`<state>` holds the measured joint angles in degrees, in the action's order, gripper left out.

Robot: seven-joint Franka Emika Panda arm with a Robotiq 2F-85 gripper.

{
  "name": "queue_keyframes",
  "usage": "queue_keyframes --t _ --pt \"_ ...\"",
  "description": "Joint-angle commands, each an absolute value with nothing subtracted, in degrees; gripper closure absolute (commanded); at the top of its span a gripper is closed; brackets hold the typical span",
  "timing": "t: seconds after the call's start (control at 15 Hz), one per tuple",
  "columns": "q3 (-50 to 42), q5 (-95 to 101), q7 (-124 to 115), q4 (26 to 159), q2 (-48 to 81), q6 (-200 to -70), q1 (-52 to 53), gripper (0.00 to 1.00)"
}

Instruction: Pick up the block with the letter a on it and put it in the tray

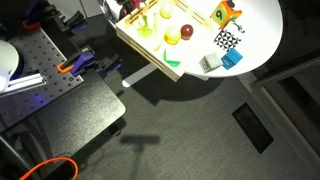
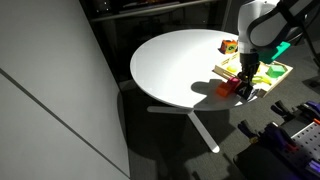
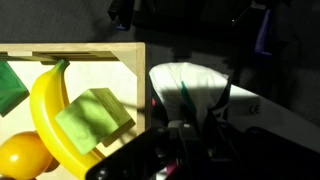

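My gripper is going to release the block in the tray [image 1: 174, 18], just past the orange fruit and the red ball.
The tray [image 1: 150, 58] is a light-wood rectangle on the round white table [image 1: 262, 30]. It also shows in an exterior view [image 2: 274, 72] and in the wrist view [image 3: 100, 52]. An orange block [image 1: 222, 14] with a dark 9 on its face stands on the table beyond the tray. It also shows in an exterior view [image 2: 230, 45]. My gripper [image 2: 246, 82] hangs low over the tray's near edge. In the wrist view the gripper [image 3: 190, 150] is a dark mass, and its jaws cannot be made out.
The tray holds a banana [image 3: 45, 120], a green block [image 3: 95, 120], an orange fruit [image 3: 20, 158] and a red ball [image 1: 186, 32]. A checkered block [image 1: 227, 40], a blue block [image 1: 232, 60] and a pale block [image 1: 210, 63] sit beside the tray. A grey perforated bench [image 1: 50, 95] stands lower down.
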<state>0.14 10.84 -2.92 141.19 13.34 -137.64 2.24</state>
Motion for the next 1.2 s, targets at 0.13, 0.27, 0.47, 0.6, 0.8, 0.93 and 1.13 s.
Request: queue_keyframes --t 0.13,0.27,0.47,0.6,0.8,0.93,1.13 --pt "-0.23 6.77 1.32 143.95 6.36 -137.51 -0.23 0.95" --pt "-0.77 5.42 2.15 144.89 3.55 -137.54 -1.10 0.95" --pt "-2.21 3.47 2.72 146.38 -0.90 -137.84 -2.60 0.95" --pt "-3.67 3.33 1.99 147.07 -3.46 -138.15 -3.76 0.95" --pt "-6.28 4.39 0.14 146.72 -5.51 -138.71 -6.22 0.95" --pt "-7.58 4.89 -0.80 145.85 -5.73 -139.20 -7.72 0.95" --pt "-8.85 6.66 -3.66 144.61 -5.07 -141.75 -9.78 0.95"
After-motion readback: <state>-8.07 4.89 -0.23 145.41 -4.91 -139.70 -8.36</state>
